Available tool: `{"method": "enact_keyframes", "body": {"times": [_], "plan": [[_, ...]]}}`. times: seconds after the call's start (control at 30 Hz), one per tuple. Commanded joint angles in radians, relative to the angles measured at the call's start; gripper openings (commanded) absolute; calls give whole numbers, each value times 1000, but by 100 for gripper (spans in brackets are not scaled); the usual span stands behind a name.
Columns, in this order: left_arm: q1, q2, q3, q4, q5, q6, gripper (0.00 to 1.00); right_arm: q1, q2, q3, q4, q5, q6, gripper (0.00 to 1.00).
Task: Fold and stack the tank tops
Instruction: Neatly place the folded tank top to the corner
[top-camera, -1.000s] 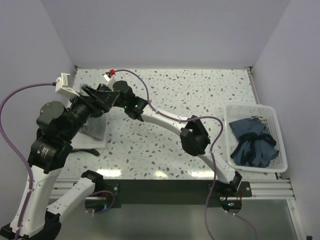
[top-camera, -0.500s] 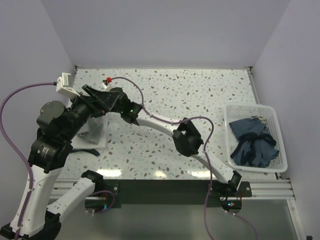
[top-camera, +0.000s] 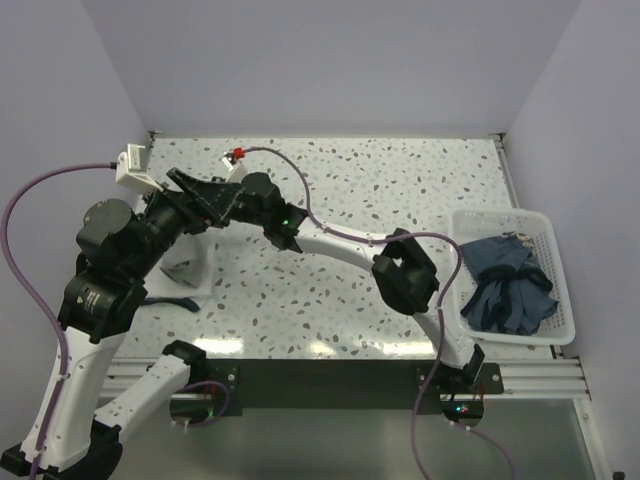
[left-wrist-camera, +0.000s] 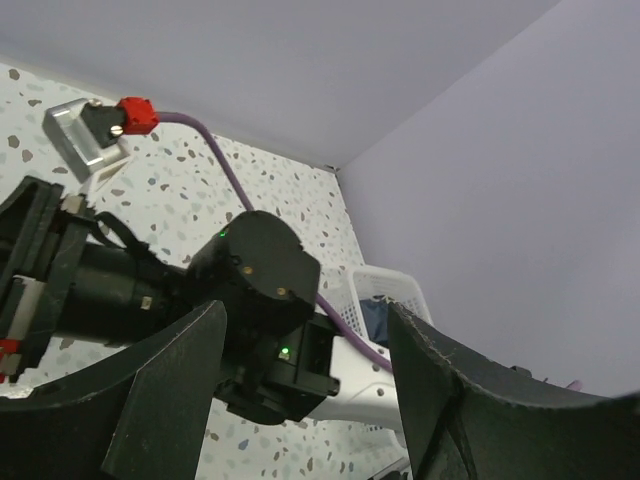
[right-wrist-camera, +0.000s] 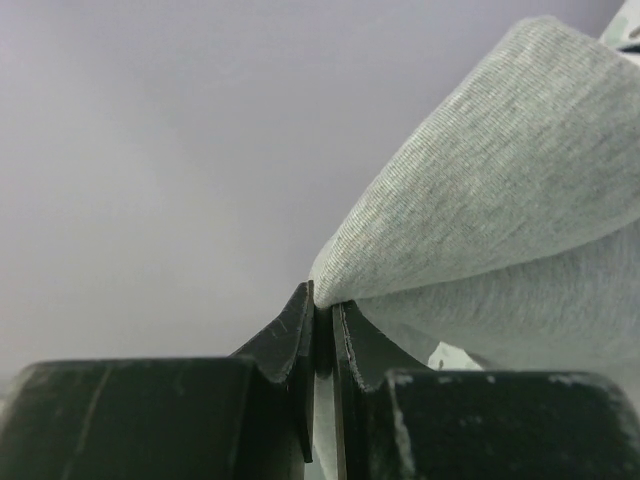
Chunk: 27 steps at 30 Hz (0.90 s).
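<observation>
I should lay the grey tank top on the white tank top near the dark blue strip (top-camera: 178, 259) with my right gripper.
The light heather grey tank top (right-wrist-camera: 500, 150) hangs from my right gripper (right-wrist-camera: 322, 312), whose jaws are shut on a folded edge of it, with the left wall behind. In the top view the grey tank top (top-camera: 190, 266) lies at the table's left side, mostly hidden under my left arm. The right arm (top-camera: 405, 272) reaches across to it, its fingertips hidden there. My left gripper (left-wrist-camera: 310, 400) is open and empty, raised just above the right wrist (left-wrist-camera: 258, 262). I cannot make out the white tank top.
A white lattice basket (top-camera: 562, 332) stands at the right edge and holds dark blue clothes (top-camera: 505, 285); it also shows in the left wrist view (left-wrist-camera: 398, 288). Purple cables trail from both arms. Walls close the table at the left, back and right.
The right arm shifted slightly left, then back to the right, still shut on the grey cloth. Less of the grey tank top shows beneath the left arm now. The left arm barely moved.
</observation>
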Motion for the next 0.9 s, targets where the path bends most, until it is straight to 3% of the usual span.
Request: {"method": "enact_keyframes", "body": {"times": [0.0, 0.33, 0.47, 0.73, 0.87], "plan": [[6, 3, 7, 40, 29, -5, 70, -26, -148, -64, 157, 16, -23, 0], [6, 4, 2, 45, 33, -11, 70, -54, -226, -162, 165, 2, -33, 0], [6, 4, 0, 48, 33, -15, 70, -52, -174, -82, 106, -28, -44, 0], [6, 6, -3, 48, 26, -15, 70, -42, 77, 158, 3, -134, 13, 0], [6, 13, -1, 48, 27, -5, 70, -37, 65, 137, 14, -114, -15, 0]]}}
